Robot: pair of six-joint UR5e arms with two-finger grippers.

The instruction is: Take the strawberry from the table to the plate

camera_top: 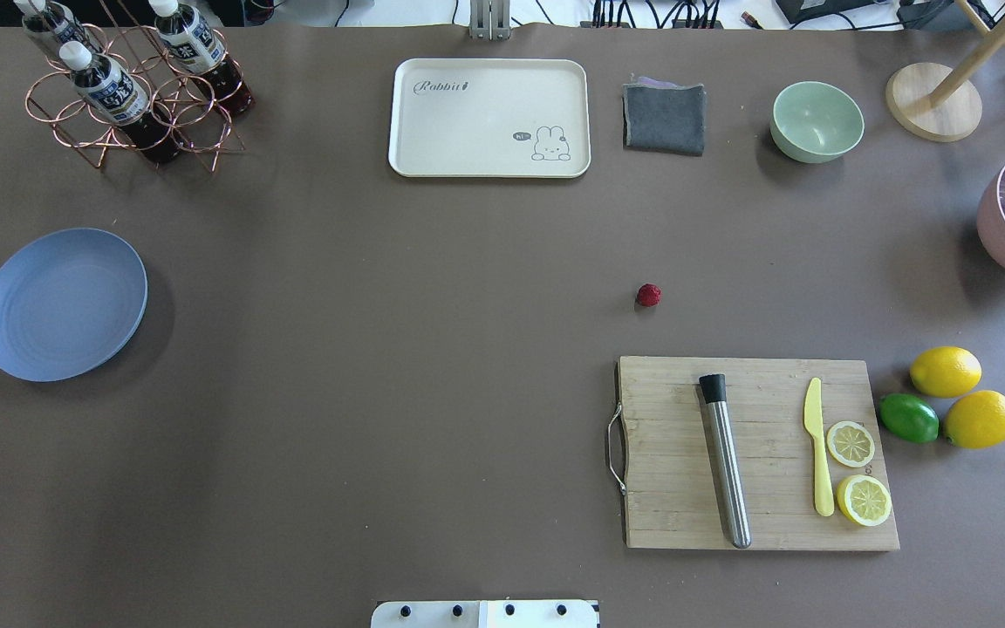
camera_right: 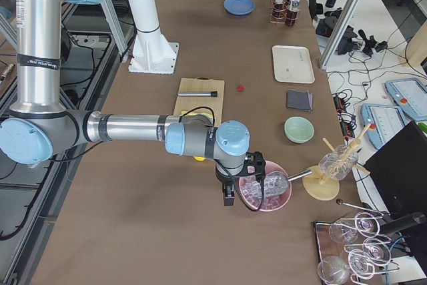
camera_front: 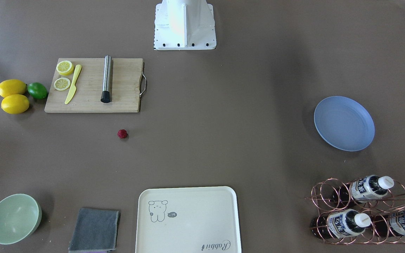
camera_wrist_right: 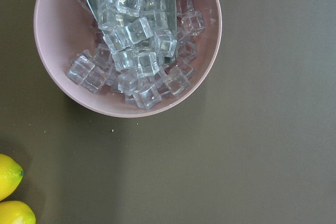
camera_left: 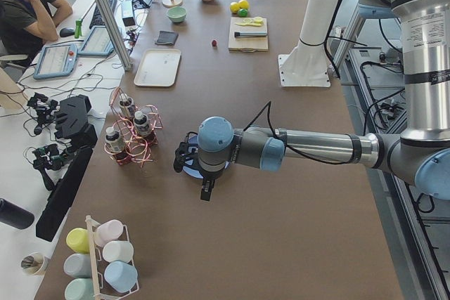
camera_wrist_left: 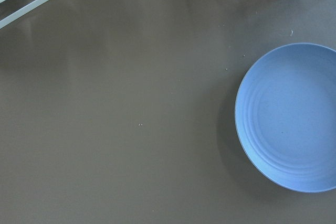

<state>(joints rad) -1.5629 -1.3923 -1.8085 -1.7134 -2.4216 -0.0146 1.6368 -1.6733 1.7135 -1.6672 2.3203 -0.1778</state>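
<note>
Next, my left gripper should close on the light-blue plate, at the plate's rim [camera_front: 374, 122] [camera_wrist_left: 235, 114] on the side farthest from the strawberry.
The strawberry [camera_front: 122, 134] [camera_top: 649, 295] is a small dark-red berry lying on the bare grey-brown table [camera_top: 380, 349], just beyond the cutting board; it also shows as a red speck [camera_left: 214, 43] [camera_right: 240, 87]. The light-blue plate [camera_front: 344, 123] [camera_top: 62, 303] [camera_wrist_left: 289, 116] lies empty at the robot's far left. My left gripper [camera_left: 184, 157] hovers to the left of that plate, far from the berry. Beside a pink bowl of ice at the far right hangs my right gripper [camera_right: 257, 163]. Both show only in the side views, so I cannot tell whether they are open or shut.
A wooden cutting board [camera_top: 755, 452] carries a steel rod, a yellow knife and lemon slices, with lemons [camera_top: 946, 371] and a lime beside it. Along the far edge stand a cream tray [camera_top: 489, 118], grey cloth [camera_top: 664, 118], green bowl [camera_top: 816, 121] and bottle rack [camera_top: 132, 87]. A person sits at the side desk.
</note>
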